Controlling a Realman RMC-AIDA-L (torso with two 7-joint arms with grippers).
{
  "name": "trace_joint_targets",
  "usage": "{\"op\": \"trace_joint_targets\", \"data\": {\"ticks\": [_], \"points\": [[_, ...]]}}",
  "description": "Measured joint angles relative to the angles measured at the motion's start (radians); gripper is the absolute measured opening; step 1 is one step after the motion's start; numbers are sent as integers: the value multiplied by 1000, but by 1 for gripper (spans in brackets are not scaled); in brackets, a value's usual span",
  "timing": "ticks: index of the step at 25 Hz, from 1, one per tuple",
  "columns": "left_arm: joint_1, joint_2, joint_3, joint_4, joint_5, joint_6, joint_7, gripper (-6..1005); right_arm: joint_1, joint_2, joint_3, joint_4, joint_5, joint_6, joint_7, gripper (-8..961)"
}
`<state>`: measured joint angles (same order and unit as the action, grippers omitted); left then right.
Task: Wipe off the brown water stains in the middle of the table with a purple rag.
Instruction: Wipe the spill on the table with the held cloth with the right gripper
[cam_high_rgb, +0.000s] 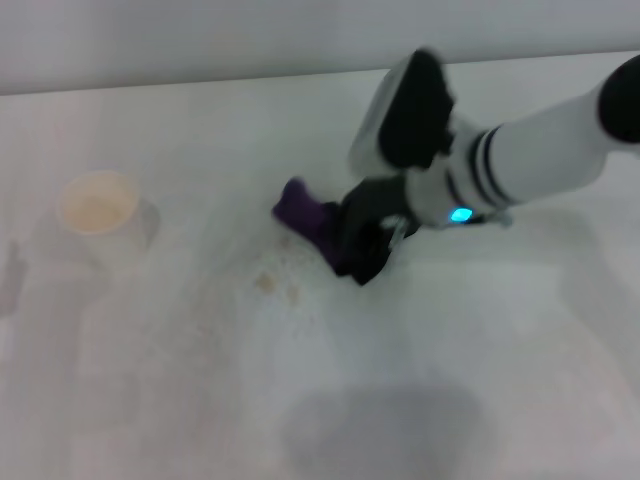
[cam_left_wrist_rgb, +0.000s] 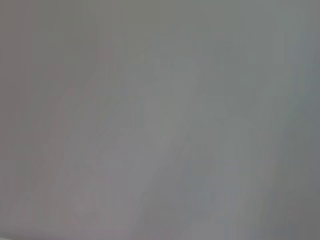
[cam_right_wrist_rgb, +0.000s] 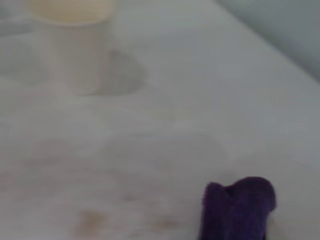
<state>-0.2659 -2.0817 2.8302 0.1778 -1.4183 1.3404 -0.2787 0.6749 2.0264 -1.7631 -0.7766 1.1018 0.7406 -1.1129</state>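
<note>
Next, my right gripper should wipe the purple rag, now held down near the table's middle, over the brown stains, and only then release it on the table (cam_high_rgb: 411, 222) to the right of the wiped spot, away from the paper cup.
The purple rag (cam_high_rgb: 308, 222) is held down on the white table (cam_high_rgb: 480, 340) by my right gripper (cam_high_rgb: 362, 250), whose dark fingers are shut on it near the table's middle. The rag's free end sticks out to the left; it also shows in the right wrist view (cam_right_wrist_rgb: 239, 206). The brown water stains (cam_high_rgb: 270, 280) show as small faint tan spots just left of and in front of the rag; they also show in the right wrist view (cam_right_wrist_rgb: 90, 220). The left gripper is out of view; the left wrist view shows only plain grey.
A cream paper cup (cam_high_rgb: 100, 212) stands upright at the left of the table; it also shows in the right wrist view (cam_right_wrist_rgb: 72, 40). The table's far edge meets a grey wall (cam_high_rgb: 200, 40).
</note>
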Motion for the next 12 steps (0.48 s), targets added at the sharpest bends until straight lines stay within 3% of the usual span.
{"op": "trace_joint_targets", "data": {"ticks": [4, 9, 12], "points": [[-2, 0, 0, -8, -2, -3, 0, 869, 12, 0, -160, -32, 56, 11, 57, 96], [-10, 1, 0, -17, -7, -7, 0, 868, -2, 1, -236, -101, 126, 88, 64, 96], [-15, 1, 0, -17, -23, -7, -1, 868, 9, 2, -298, -116, 150, 67, 53, 96]]}}
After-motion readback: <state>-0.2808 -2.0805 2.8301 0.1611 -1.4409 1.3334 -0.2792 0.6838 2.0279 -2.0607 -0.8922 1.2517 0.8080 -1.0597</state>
